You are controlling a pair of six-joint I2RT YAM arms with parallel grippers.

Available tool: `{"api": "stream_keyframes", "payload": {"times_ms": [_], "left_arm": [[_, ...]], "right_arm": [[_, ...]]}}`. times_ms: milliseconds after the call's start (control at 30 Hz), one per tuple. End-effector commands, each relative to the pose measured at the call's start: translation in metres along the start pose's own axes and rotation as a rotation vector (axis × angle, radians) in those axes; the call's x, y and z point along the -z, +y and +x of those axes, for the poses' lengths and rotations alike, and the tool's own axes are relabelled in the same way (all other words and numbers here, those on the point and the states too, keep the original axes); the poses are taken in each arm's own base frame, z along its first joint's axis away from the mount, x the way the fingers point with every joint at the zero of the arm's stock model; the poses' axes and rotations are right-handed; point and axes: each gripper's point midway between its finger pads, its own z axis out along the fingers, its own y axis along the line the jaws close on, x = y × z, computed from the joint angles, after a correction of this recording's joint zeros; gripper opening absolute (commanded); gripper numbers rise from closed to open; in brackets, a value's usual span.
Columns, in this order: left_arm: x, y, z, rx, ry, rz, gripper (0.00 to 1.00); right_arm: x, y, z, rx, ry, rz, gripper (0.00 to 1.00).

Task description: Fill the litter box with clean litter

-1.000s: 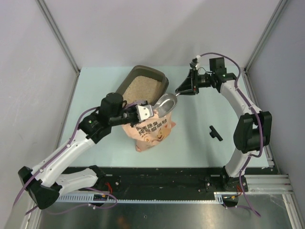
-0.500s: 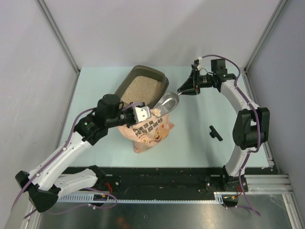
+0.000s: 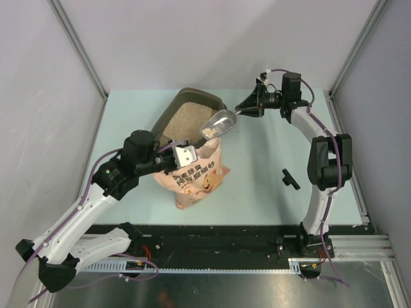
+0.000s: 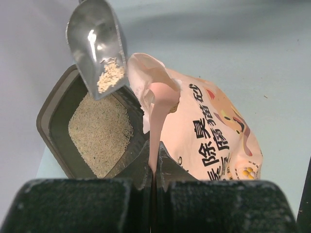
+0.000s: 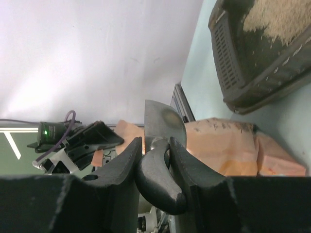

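Note:
My right gripper has the metal scoop, which now hangs over the box's near rim. It will let go of the scoop on the table [image 3: 286, 153] just behind the small black part.
The dark grey-brown litter box [image 3: 221, 102] stands at the back of the table with pale beige clean litter [image 3: 185, 120] spread in it. My left gripper [image 3: 190, 153] is shut on the top edge of the pink litter bag [image 3: 200, 176], holding its mouth up; the left wrist view shows the fold [image 4: 156, 121] pinched between the fingers [image 4: 170, 167]. My right gripper [image 3: 243, 108] is shut on the silver-grey handle [image 5: 158, 179] of the metal scoop [image 3: 219, 120]. The scoop [image 4: 95, 43] hangs over the box's near rim [image 4: 129, 97] with a little litter [image 4: 110, 75] in it.
A small black part [image 3: 290, 179] lies on the table at the right. Grey enclosure walls stand on the left, back and right. The black rail with the arm bases [image 3: 218, 240] runs along the near edge.
The right arm has carried the scoop toward the back, from over the bag's mouth to the litter box rim. The left gripper and bag have shifted slightly left.

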Motion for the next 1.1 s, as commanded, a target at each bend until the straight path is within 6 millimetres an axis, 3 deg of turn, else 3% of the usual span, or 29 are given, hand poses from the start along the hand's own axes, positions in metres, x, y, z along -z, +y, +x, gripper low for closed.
{"api": "stream_keyframes", "payload": {"times_ms": [0, 133, 167, 200, 267, 300, 367, 467, 600, 633, 700, 733, 767, 833, 967, 1067], "left_arm": [[0.016, 0.022, -0.032, -0.054, -0.104, -0.090, 0.00], [0.016, 0.019, -0.031, -0.020, -0.102, -0.076, 0.00], [0.016, 0.017, -0.030, -0.016, -0.098, -0.069, 0.00], [0.016, 0.016, -0.029, -0.006, -0.095, -0.067, 0.00], [0.015, 0.012, -0.024, 0.003, -0.084, -0.060, 0.00], [0.014, 0.011, -0.022, 0.006, -0.080, -0.057, 0.00], [0.014, 0.008, -0.019, 0.013, -0.075, -0.051, 0.00], [0.014, 0.009, -0.018, 0.018, -0.070, -0.052, 0.00], [0.011, 0.009, -0.020, 0.005, -0.074, -0.037, 0.00], [0.010, 0.007, -0.021, 0.002, -0.081, -0.027, 0.00], [0.008, 0.005, -0.020, -0.001, -0.085, -0.012, 0.00], [0.007, 0.003, -0.020, 0.002, -0.086, -0.003, 0.00], [0.006, 0.000, -0.022, 0.002, -0.097, 0.011, 0.00], [0.005, -0.002, -0.023, 0.010, -0.104, 0.025, 0.00], [0.001, -0.010, -0.030, 0.014, -0.136, 0.078, 0.00], [-0.002, -0.013, -0.035, -0.003, -0.151, 0.102, 0.00]], "right_arm": [[-0.011, 0.010, -0.036, 0.074, -0.032, -0.057, 0.00], [-0.028, -0.001, -0.070, 0.151, -0.068, -0.046, 0.00], [-0.032, 0.009, -0.083, 0.256, -0.087, -0.048, 0.00], [-0.038, -0.011, -0.097, 0.240, -0.117, -0.007, 0.00], [-0.047, -0.025, -0.117, 0.364, -0.155, 0.050, 0.00], [-0.051, -0.029, -0.138, 0.393, -0.210, 0.098, 0.00], [-0.055, -0.029, -0.156, 0.526, -0.266, 0.153, 0.00], [-0.072, -0.030, -0.162, 0.622, -0.293, 0.231, 0.00], [-0.094, -0.019, -0.158, 0.943, -0.293, 0.372, 0.00], [-0.093, -0.010, -0.152, 0.998, -0.296, 0.405, 0.00], [-0.089, 0.001, -0.162, 1.148, -0.374, 0.492, 0.00], [-0.097, -0.012, -0.152, 1.167, -0.359, 0.527, 0.00], [-0.092, 0.015, -0.157, 1.247, -0.423, 0.533, 0.00], [-0.094, 0.026, -0.157, 1.305, -0.446, 0.564, 0.00], [-0.075, 0.056, -0.159, 1.318, -0.518, 0.604, 0.00], [-0.056, 0.062, -0.157, 1.287, -0.526, 0.609, 0.00]]}}
